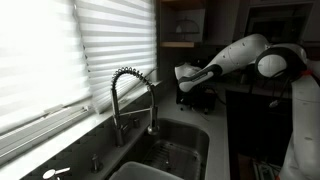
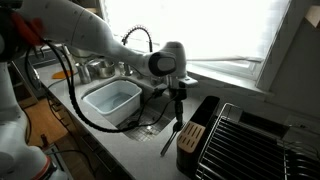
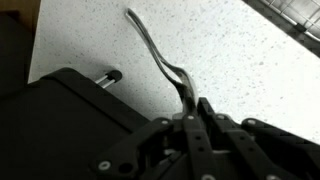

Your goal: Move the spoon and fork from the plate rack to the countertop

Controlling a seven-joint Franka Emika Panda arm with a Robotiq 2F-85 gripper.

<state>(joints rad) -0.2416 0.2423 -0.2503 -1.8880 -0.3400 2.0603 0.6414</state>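
Next, my gripper releases the slim silvery fork and spoon on the pale countertop [image 1: 196, 118] [image 3: 172, 47] between the dark boxy holder and the steel sink.
My gripper [image 3: 190, 100] is shut on the slim silvery spoon and fork, holding both together. In an exterior view the gripper [image 2: 179, 90] holds the spoon and fork hanging down, their tips near the pale countertop [image 2: 145, 150]. The speckled countertop [image 3: 240, 50] fills the wrist view behind the spoon and fork. The dark plate rack [image 2: 235, 145] stands to the right, with a dark boxy holder [image 2: 190, 135] at its near end. A short metal stub [image 3: 108, 76] pokes from the dark holder [image 3: 60, 120]; it is neither the spoon nor the fork.
The coiled spring faucet [image 1: 130, 95] stands over the steel sink [image 1: 175, 150]. A white tub [image 2: 112, 100] sits in the sink beside the gripper. Window blinds [image 1: 60, 50] run along the back wall. The arm [image 1: 235, 55] reaches in from the right.
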